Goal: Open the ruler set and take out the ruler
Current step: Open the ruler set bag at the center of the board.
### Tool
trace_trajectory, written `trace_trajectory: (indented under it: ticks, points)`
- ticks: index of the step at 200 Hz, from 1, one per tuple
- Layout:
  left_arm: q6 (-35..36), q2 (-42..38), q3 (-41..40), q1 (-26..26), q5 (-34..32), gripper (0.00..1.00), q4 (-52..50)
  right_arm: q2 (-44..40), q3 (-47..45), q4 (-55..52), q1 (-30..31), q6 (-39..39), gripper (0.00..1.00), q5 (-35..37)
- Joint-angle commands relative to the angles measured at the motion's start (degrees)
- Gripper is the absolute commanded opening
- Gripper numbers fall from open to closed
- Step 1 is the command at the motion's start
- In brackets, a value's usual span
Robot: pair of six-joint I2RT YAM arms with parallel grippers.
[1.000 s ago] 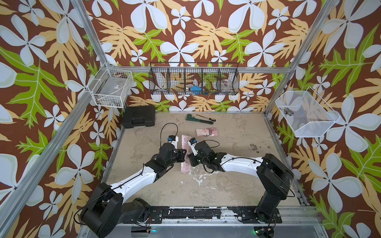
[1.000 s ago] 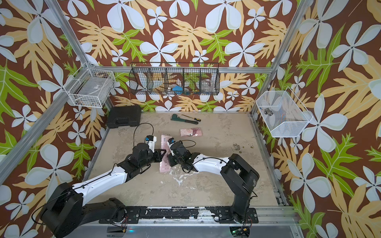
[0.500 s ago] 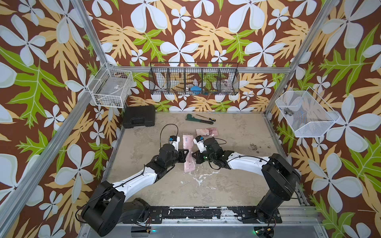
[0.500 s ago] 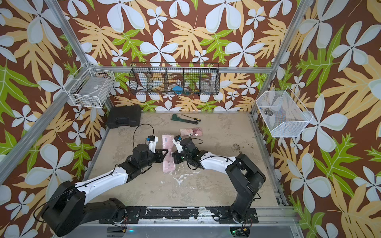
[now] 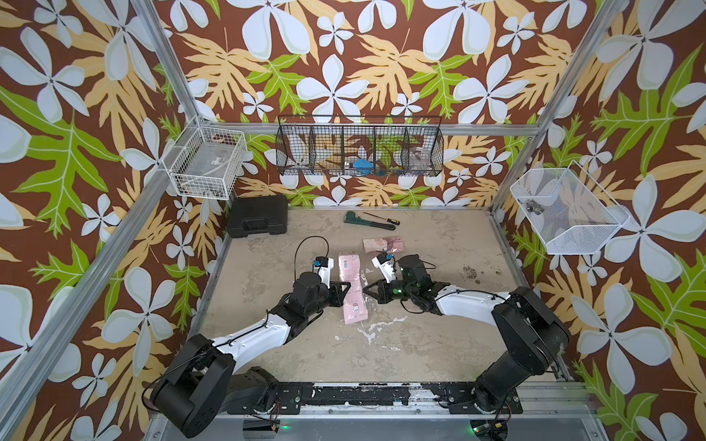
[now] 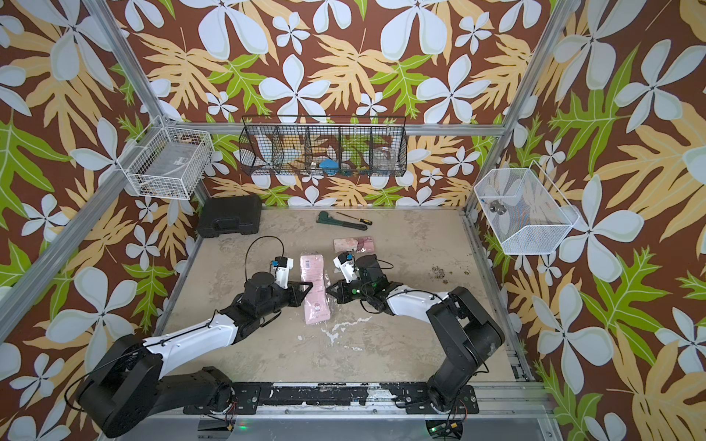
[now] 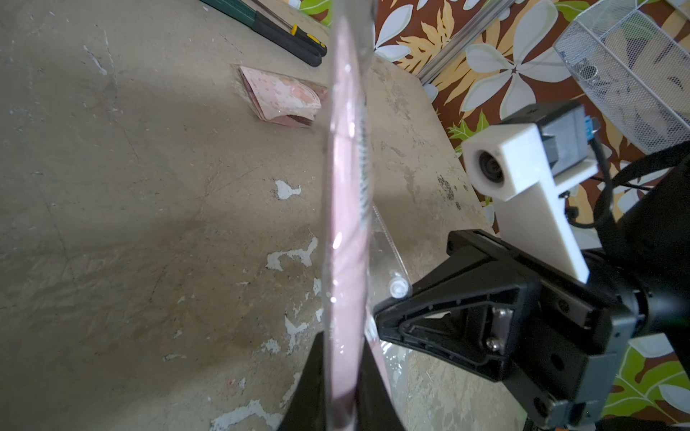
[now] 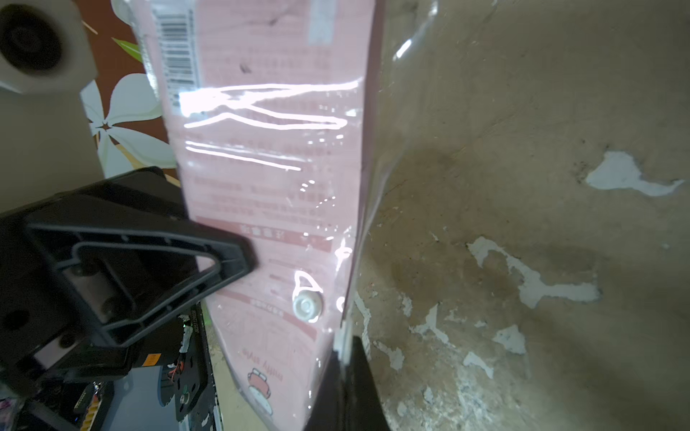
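The left gripper has hold of the pack's edge opposite the clear flap, so it should grab the pink panel's edge [image 8: 353, 233] beside the clear flap to spread the pack.
The ruler set [image 5: 353, 290] is a long pink card pack in a clear plastic pouch, held up off the table [image 5: 439, 343] between my two arms in both top views [image 6: 314, 290]. My left gripper [image 5: 345, 287] [image 7: 341, 392] is shut on its left edge. My right gripper [image 5: 367, 291] [image 8: 345, 373] is shut on the clear flap at the pouch's right side, close to a white snap button [image 8: 306, 306]. The flap with its snap [image 7: 397, 287] stands away from the pink pack [image 7: 345, 224]. The ruler is hidden inside the pack.
A second pink packet [image 5: 383, 244] lies just behind the right wrist. Farther back lie a wrench [image 5: 353, 219] and a screwdriver [image 5: 382, 219], and a black case [image 5: 258, 215] sits at the back left. Wire baskets [image 5: 359, 151] hang on the walls.
My right gripper has moved to the right, drawing the clear flap away from the pink pack. The pack and my left gripper have shifted slightly right too.
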Motion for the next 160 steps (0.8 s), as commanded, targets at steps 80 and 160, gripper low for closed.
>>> trace_trajectory:
  ticks: [80, 160]
  points:
    - [-1.3, 3.7, -2.7, 1.2, 2.8, 0.37, 6.3, -3.2, -7.8, 11.1, -0.6, 9.6, 0.0, -8.1]
    - [2.4, 2.3, -1.6, 1.1, -3.0, 0.79, -2.3, -2.1, -8.4, 11.1, -0.6, 16.5, 0.0, -4.2]
